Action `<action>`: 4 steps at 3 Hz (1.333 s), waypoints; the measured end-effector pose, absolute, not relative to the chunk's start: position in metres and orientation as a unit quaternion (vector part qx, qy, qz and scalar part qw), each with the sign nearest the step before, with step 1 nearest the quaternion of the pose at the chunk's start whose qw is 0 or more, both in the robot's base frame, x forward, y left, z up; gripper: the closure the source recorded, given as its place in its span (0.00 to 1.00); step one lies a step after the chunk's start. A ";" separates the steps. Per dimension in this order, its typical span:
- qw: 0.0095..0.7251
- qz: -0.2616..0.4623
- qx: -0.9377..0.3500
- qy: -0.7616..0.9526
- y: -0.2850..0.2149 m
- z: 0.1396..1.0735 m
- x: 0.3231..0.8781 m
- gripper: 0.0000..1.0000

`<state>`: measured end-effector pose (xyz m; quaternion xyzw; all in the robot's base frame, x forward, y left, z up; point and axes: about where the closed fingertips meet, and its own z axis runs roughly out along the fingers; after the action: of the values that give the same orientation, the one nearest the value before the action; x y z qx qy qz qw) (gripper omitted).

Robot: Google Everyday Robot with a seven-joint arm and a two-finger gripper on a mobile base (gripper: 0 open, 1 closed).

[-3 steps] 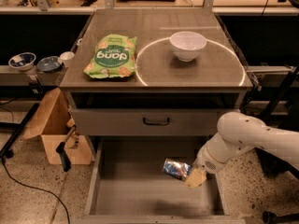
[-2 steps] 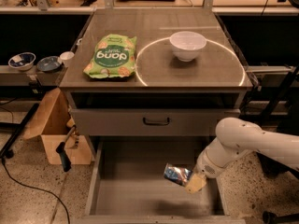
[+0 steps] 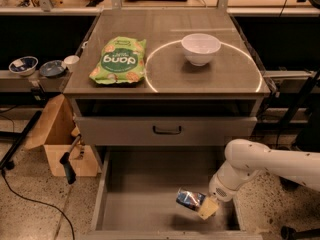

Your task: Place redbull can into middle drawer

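Note:
My gripper is going to the open middle drawer. Next, I put the redbull can, now tilted just above the drawer floor, down on the open middle drawer's bottom near its front edge (image 3: 192, 206).
The redbull can (image 3: 190, 199), blue and silver, lies tilted on its side just above the floor of the open middle drawer (image 3: 135, 199), toward the drawer's right front. My gripper (image 3: 204, 206) comes in from the right on a white arm and is shut on the redbull can's right end, its tan fingertips (image 3: 208, 209) showing just below the can. Whether the can touches the drawer floor I cannot tell; a shadow lies under it.
Above the open drawer is a closed drawer front with a dark handle (image 3: 167, 130). On the cabinet top sit a green snack bag (image 3: 119, 60) and a white bowl (image 3: 200, 48). A cardboard box (image 3: 60, 144) stands on the floor at the left, with small bowls (image 3: 23, 65) on a shelf behind it.
The gripper has carried the can almost straight down, nearer the drawer's floor.

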<state>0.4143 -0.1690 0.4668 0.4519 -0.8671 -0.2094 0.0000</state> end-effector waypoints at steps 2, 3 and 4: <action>0.033 -0.203 0.431 -0.879 -0.177 0.430 0.408 1.00; 0.045 -0.205 0.427 -0.880 -0.179 0.418 0.407 1.00; 0.048 -0.205 0.426 -0.880 -0.180 0.416 0.407 0.79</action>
<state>0.4068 -0.1797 0.4161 0.4261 -0.8799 -0.2049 0.0476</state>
